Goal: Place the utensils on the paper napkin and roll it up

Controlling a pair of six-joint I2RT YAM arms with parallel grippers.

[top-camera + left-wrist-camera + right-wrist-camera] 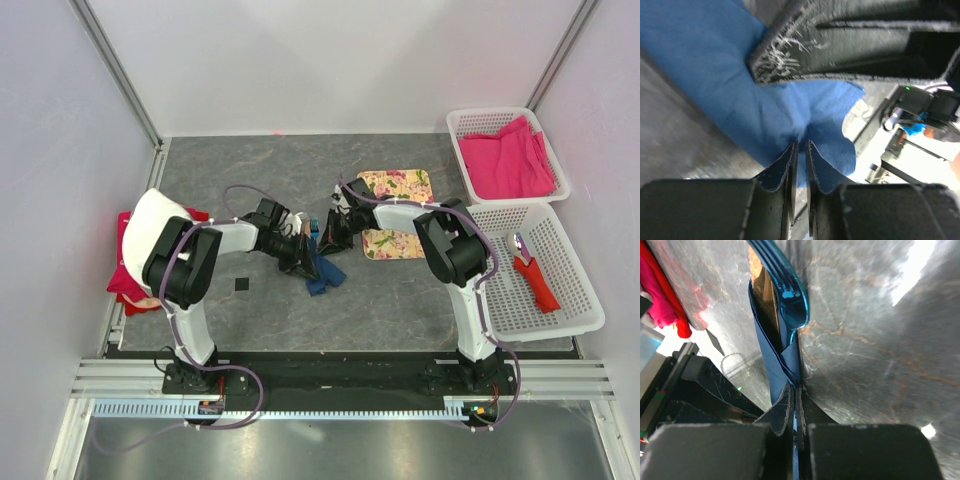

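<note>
Next, I spread the napkin's loose end flat first, as it bunches at my left gripper, while my right gripper pinches the napkin's fold (788, 365) below the fork.
The blue paper napkin (322, 272) hangs crumpled between the two arms at the middle of the table. My left gripper (305, 253) pinches its cloth; in the left wrist view the napkin (715, 65) spreads out from the nearly closed left gripper (801, 143). My right gripper (326, 237) is shut on a folded edge of the napkin (767, 355), as the right wrist view of the right gripper (795, 386) shows. A bright-blue fork (790, 300), one of the utensils, sticks out of that fold with its tines pointing away. A brown utensil shows beside it.
A floral mat (397, 184) lies under the right arm, showing on both sides of it. A white basket (460, 120) holds pink cloth (505, 160); a nearer basket (575, 300) holds utensils rolled in a red napkin (535, 278). Red cloth (125, 275) lies far left.
</note>
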